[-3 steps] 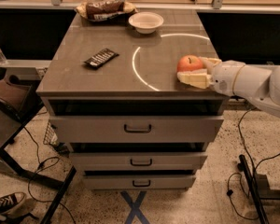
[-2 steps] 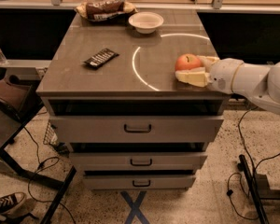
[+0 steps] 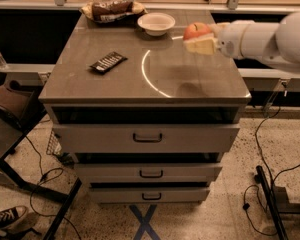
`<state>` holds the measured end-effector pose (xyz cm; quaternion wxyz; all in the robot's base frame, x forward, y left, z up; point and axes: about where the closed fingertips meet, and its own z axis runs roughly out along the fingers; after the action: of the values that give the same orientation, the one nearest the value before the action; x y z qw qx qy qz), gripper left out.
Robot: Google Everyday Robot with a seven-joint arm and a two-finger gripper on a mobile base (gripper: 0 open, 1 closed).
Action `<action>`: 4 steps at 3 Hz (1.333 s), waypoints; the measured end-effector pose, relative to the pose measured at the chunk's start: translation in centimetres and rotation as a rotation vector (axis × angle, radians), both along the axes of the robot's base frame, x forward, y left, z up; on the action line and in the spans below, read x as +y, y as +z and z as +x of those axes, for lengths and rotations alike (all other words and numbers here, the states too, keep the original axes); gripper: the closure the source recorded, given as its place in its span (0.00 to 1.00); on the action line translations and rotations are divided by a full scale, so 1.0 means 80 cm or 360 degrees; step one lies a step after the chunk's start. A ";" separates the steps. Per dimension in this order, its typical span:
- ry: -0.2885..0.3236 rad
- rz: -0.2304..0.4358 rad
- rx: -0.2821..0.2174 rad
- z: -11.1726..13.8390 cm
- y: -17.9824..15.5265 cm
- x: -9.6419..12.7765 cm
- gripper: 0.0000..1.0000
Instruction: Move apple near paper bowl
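Observation:
Next, the gripper releases the apple, now lifted above the grey cabinet top, near the back edge beside the white paper bowl [image 3: 194, 26], on the arm's side.
The orange-red apple [image 3: 196, 31] is held in my gripper [image 3: 200, 39], lifted above the right side of the grey cabinet top [image 3: 140, 69]. The gripper's pale fingers [image 3: 201, 45] are shut on the apple, and the white arm reaches in from the right. The white paper bowl [image 3: 156, 23] stands at the back middle of the top, to the left of the apple and a little farther back. The apple's shadow falls on the top below it.
A dark snack bag [image 3: 111, 10] lies at the back left beside the bowl. A black remote-like bar [image 3: 108, 62] lies on the left part of the top. A white arc [image 3: 147, 74] is marked on the surface. Drawers [image 3: 147, 137] are below.
The gripper has lifted the apple off the cabinet top and carried it up and back toward the bowl. The bowl, snack bag and black bar have not moved.

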<state>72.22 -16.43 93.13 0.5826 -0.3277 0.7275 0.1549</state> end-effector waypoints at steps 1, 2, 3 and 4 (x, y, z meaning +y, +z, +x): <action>-0.0119 -0.0035 0.0021 0.065 0.020 0.010 1.00; -0.0319 0.0007 0.0071 0.158 0.013 -0.002 1.00; -0.0431 0.0080 0.0079 0.211 -0.003 -0.027 1.00; -0.0496 0.0178 0.0070 0.242 -0.022 -0.058 1.00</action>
<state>91.60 -21.08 91.41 0.6008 -0.1744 0.7724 0.1100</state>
